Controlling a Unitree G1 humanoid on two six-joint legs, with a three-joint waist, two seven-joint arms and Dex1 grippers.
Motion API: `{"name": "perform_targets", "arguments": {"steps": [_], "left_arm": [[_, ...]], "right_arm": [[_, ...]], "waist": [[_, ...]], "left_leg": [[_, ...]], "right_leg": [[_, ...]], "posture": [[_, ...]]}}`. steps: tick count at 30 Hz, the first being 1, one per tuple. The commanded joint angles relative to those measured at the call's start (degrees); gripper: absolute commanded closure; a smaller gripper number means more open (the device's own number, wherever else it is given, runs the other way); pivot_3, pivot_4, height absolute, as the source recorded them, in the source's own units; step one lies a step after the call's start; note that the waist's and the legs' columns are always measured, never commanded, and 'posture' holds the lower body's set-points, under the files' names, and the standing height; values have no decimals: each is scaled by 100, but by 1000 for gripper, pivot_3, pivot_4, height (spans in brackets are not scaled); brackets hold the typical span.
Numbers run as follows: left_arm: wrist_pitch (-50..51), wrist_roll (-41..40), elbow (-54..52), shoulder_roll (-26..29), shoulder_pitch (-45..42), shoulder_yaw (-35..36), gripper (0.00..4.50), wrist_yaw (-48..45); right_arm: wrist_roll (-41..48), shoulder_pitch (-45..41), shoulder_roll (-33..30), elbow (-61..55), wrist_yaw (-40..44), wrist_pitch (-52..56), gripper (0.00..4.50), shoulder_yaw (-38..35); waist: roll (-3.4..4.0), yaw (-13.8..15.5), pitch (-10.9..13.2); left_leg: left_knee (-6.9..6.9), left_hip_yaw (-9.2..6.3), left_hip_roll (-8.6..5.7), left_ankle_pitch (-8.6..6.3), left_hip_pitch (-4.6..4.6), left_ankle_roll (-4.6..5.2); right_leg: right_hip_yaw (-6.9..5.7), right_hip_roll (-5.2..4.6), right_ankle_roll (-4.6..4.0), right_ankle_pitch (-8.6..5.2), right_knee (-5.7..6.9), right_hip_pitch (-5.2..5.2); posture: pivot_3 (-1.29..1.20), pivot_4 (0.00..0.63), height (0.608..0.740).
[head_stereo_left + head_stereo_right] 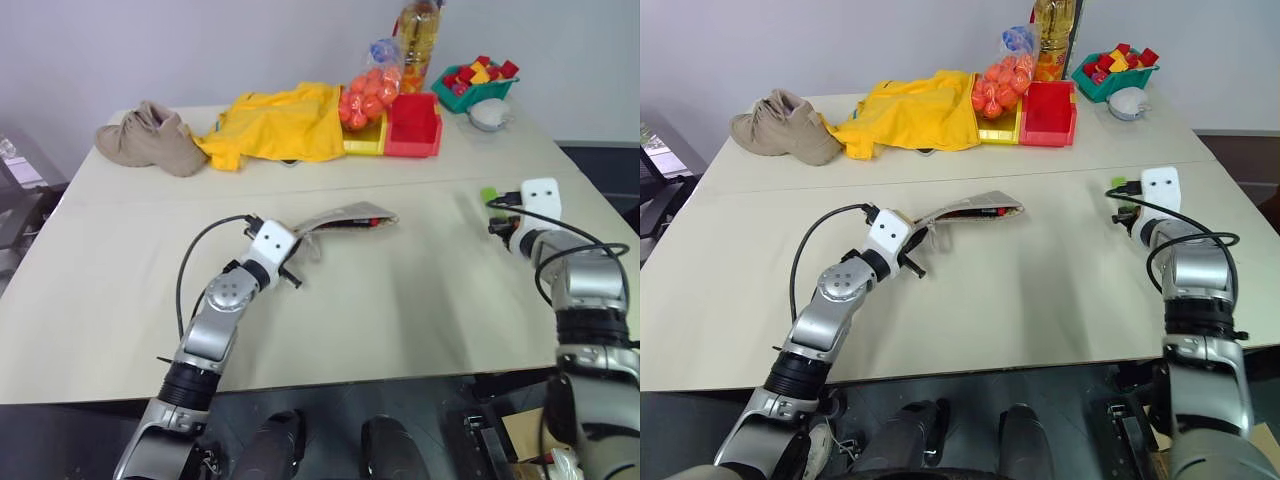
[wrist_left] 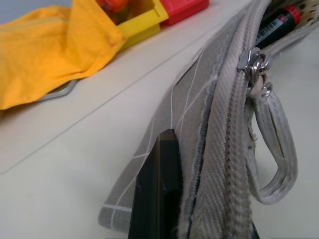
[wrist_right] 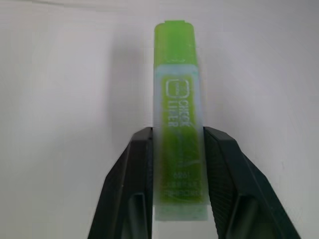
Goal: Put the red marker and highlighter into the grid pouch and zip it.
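Observation:
Next, I release the light-green highlighter from my right gripper inside the grid pouch's gaping opening [image 1: 360,225], beside the red marker.
The grid pouch [image 1: 345,216] lies mid-table with its mouth gaping, and my left gripper [image 1: 300,240] is shut on its near end. In the left wrist view one black finger [image 2: 159,189] presses the grey gridded fabric [image 2: 199,114] beside the zipper slider [image 2: 254,59] and its loop pull [image 2: 274,149]. The red marker [image 2: 276,22] sits inside the open pouch, its red and black body showing through the mouth. At the right, my right gripper [image 3: 177,134] is shut on the light-green highlighter [image 3: 177,89], one finger against each side; it is held above the table [image 1: 488,194].
Along the back stand a beige shoe [image 1: 150,138], a yellow cloth [image 1: 275,122], a yellow bin [image 1: 365,140], a red bin [image 1: 413,125], a bag of orange balls [image 1: 368,90], a bottle [image 1: 418,30] and a green bin of blocks [image 1: 475,82]. A white object [image 1: 488,115] lies beside it.

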Motion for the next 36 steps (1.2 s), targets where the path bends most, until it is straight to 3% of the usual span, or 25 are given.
{"name": "perform_targets", "arguments": {"steps": [1,8,17,29,36], "left_arm": [[-104,-82,-37,49,-128,130,4500,-5],[-152,-100,-90,43,-84,80,4500,-35],[-109,-98,-338,-11,69,27,4500,-45],[-300,-21,-550,51,180,-154,4500,-233],[-763,3,-603,238,202,-452,4500,-632]], "right_arm": [[456,438,-545,-1950,1436,-744,3647,217],[1306,702,-686,-3093,2199,-13,3647,226],[1065,601,-555,-2792,2259,-38,3647,764],[848,551,-547,-2505,2338,-136,3647,891],[244,393,-912,-2839,2584,-293,3647,1398]], "waist": [[0,-38,0],[-10,-36,3],[-10,-33,4],[-10,-31,4],[-10,-36,4]], "left_leg": [[0,0,0,0,0,0],[8,-6,1,-3,3,4],[6,-7,0,-5,1,7],[5,-6,0,-5,1,7],[4,-6,0,-6,1,7]], "right_leg": [[0,0,0,0,0,0],[-5,0,6,1,-3,14],[-5,-2,6,1,-7,11],[-5,-2,5,1,-7,11],[-5,-2,5,1,-7,9]], "posture": [[0,150,740],[0,150,740],[0,150,740],[0,150,740],[0,150,740]]}}
